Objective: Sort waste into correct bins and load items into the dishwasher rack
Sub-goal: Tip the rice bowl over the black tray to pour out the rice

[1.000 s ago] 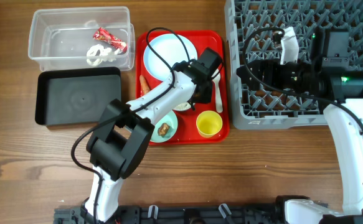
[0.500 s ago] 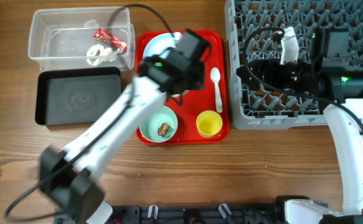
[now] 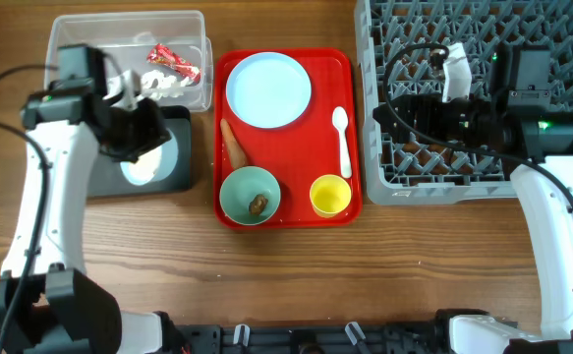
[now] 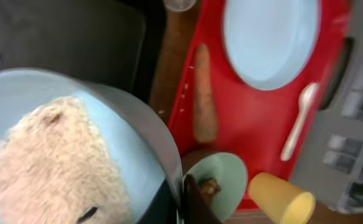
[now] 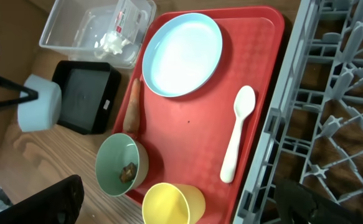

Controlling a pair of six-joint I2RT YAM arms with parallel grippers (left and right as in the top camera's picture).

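Next, my left gripper needs to pour the rice into the black tray, and only then will it set the pale blue bowl down between the pale blue plate and the yellow cup [image 3: 297, 150] [image 4: 254, 121].
My left gripper [image 3: 146, 147] is shut on the rim of the pale blue bowl [image 3: 144, 165] and holds it over the black bin [image 3: 80, 162]. White rice [image 4: 50, 162] lies in the bowl. The clear bin [image 3: 70, 59] holds the red-and-white wrapper [image 3: 173, 61] and crumpled paper [image 3: 158, 87]. On the red tray [image 3: 296, 147] are the pale blue plate [image 3: 268, 90], the carrot [image 3: 232, 143], the mint-green bowl [image 3: 242, 187] with a brown lump [image 3: 257, 205], the yellow cup [image 3: 330, 195] and the white spoon [image 3: 342, 138]. My right gripper [image 3: 404, 116] is open and empty over the grey rack [image 3: 463, 39].
The rack fills the right side, its left wall close to the tray's right edge. The black bin sits just in front of the clear bin, left of the tray. Bare wooden table lies along the front.
My left arm has swung from the tray to the left, carrying the pale blue bowl of rice to above the black bin. The right arm has not moved.
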